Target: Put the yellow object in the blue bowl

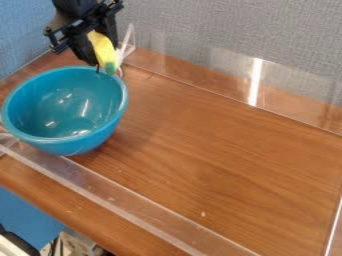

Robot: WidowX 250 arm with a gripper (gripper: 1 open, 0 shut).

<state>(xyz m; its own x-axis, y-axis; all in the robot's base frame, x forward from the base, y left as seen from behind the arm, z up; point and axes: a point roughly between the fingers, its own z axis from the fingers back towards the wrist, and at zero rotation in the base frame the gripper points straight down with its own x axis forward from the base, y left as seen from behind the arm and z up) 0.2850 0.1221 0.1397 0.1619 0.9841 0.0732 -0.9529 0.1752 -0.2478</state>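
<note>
The yellow object, hanging above the bowl's far rim now, will be let go by my gripper over the blue bowl's opening [88, 114] and will drop inside.
The yellow object [106, 50], a small curved banana-shaped toy with a green tip pointing down, hangs in the air above the far rim of the blue bowl. My black gripper [94, 35] at the top left is shut on its upper end. The blue bowl [62, 110] is large, round and glossy teal, and sits on the wooden table at the left; its inside holds nothing.
A wooden tabletop [214, 150] is ringed by low clear plastic walls [254, 75]. A grey-blue wall stands behind. The bowl stands close to the left and front walls.
</note>
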